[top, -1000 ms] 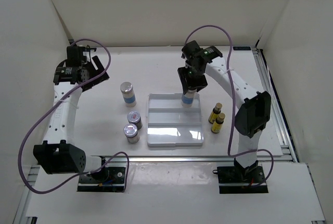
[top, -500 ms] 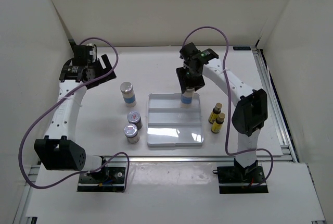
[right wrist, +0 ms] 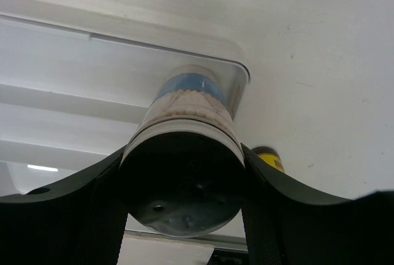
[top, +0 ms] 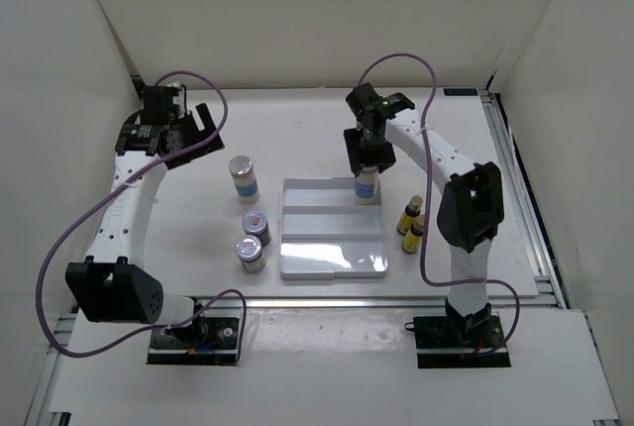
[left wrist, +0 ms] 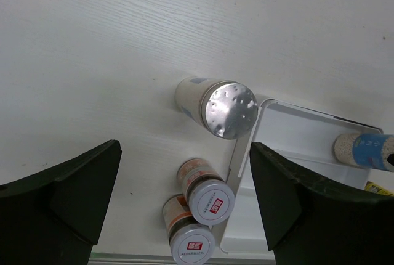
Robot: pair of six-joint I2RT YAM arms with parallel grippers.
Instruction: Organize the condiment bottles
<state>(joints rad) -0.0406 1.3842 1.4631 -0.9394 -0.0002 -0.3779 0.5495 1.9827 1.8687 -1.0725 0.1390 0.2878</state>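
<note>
I need to next close my left gripper on the silver lid (top: 240, 164) (left wrist: 230, 110) of the tall shaker that stands outside the white stepped tray, behind the squat jars.
My right gripper (top: 366, 157) is shut on a tall pale shaker with a blue band (top: 367, 186), holding it upright at the back right corner of the white stepped tray (top: 332, 248). In the right wrist view the shaker (right wrist: 184, 148) fills the space between the fingers. The other tall shaker (top: 243, 177) stands left of the tray. Two squat silver-lidded jars (top: 257, 226) (top: 251, 253) stand close together at the tray's left edge. Two tiny yellow bottles (top: 415, 211) (top: 410, 234) stand right of the tray. My left gripper (top: 188, 134) is open, high at the back left, with the shaker (left wrist: 217, 107) and jars (left wrist: 206, 192) below it.
White walls close in the table at the left, back and right. A metal rail (top: 515, 188) runs along the table's right edge. The arm bases stand at the near edge.
My right gripper has moved the blue-banded shaker a little right and back, to the tray's back right corner. My left gripper has shifted slightly right.
</note>
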